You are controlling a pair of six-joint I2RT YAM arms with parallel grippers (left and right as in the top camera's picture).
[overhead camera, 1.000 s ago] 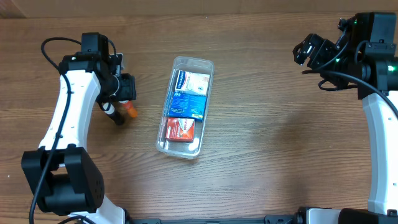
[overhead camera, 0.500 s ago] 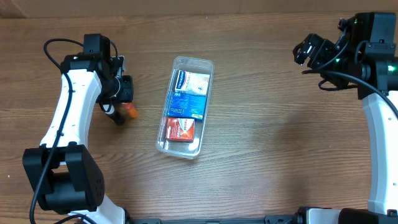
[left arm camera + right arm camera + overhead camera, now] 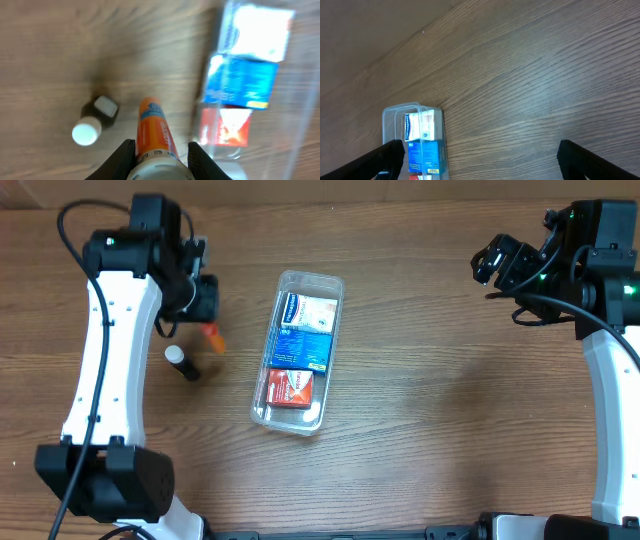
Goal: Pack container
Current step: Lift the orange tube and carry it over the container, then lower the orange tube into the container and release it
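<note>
My left gripper is going to release the orange tube. It will go between the red box and the container's side [image 3: 319,379] [image 3: 260,125] facing my right gripper.
The clear plastic container [image 3: 322,411] lies mid-table, holding a white box, a blue box and a red box. It also shows in the left wrist view [image 3: 300,90] and the right wrist view [image 3: 387,117]. My left gripper [image 3: 205,315] is shut on an orange tube [image 3: 156,129], held above the table to the left of the container; the tube tip shows in the overhead view [image 3: 212,336]. My right gripper [image 3: 492,265] is open and empty at the far right, well away from the container.
A small dark bottle with a white cap [image 3: 180,360] stands on the wood left of the container, also in the left wrist view [image 3: 95,120]. The brown table edge runs along the back.
My left gripper has lifted the orange tube off the table and moved it back, leaving the white-capped bottle behind. The right arm has not moved.
</note>
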